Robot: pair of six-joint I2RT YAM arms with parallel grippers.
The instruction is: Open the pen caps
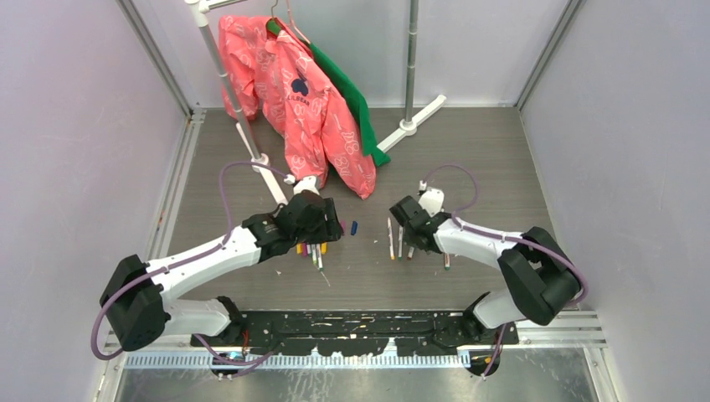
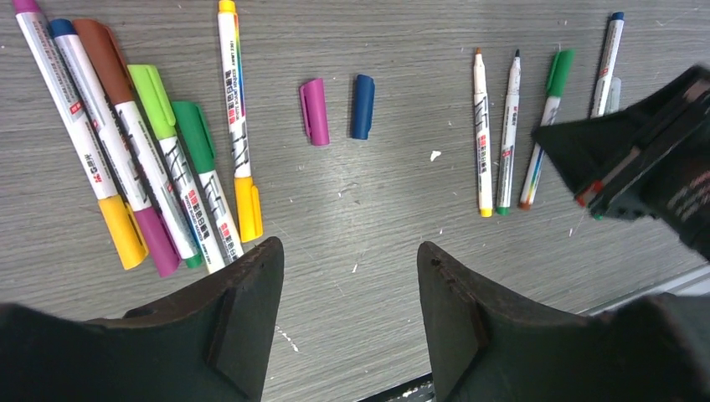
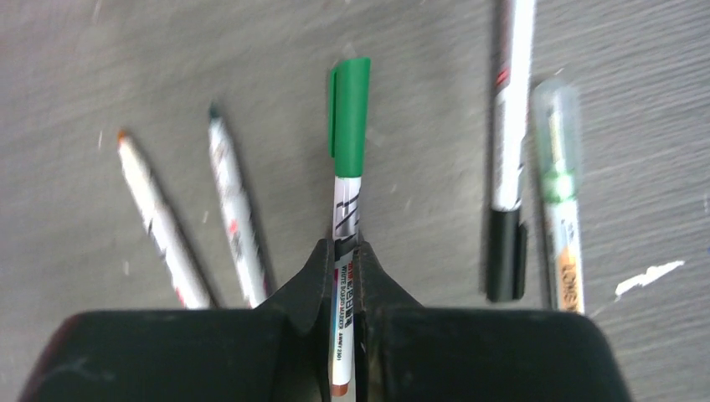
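The robot's right gripper will release the pen on the bare table [image 1: 364,266] between the capped pens and the uncapped pens.
My left gripper [image 2: 350,251] is open and empty, hovering over bare table; it also shows in the top view [image 1: 322,230]. A loose purple cap [image 2: 314,111] and a loose blue cap [image 2: 362,106] lie ahead of it. Several capped pens [image 2: 159,151] lie to its left, with yellow, purple, green and brown caps. My right gripper [image 3: 346,251] is shut on the white barrel of a pen with a green cap [image 3: 350,113], low at the table. Two uncapped pens [image 3: 159,222] lie to its left.
A black-ended pen [image 3: 505,251] and a clear-capped pen [image 3: 559,126] lie right of the held one. A pink jacket [image 1: 301,100] and a green garment [image 1: 352,96] hang on a rack at the back. The rack's white foot [image 1: 410,126] rests on the table.
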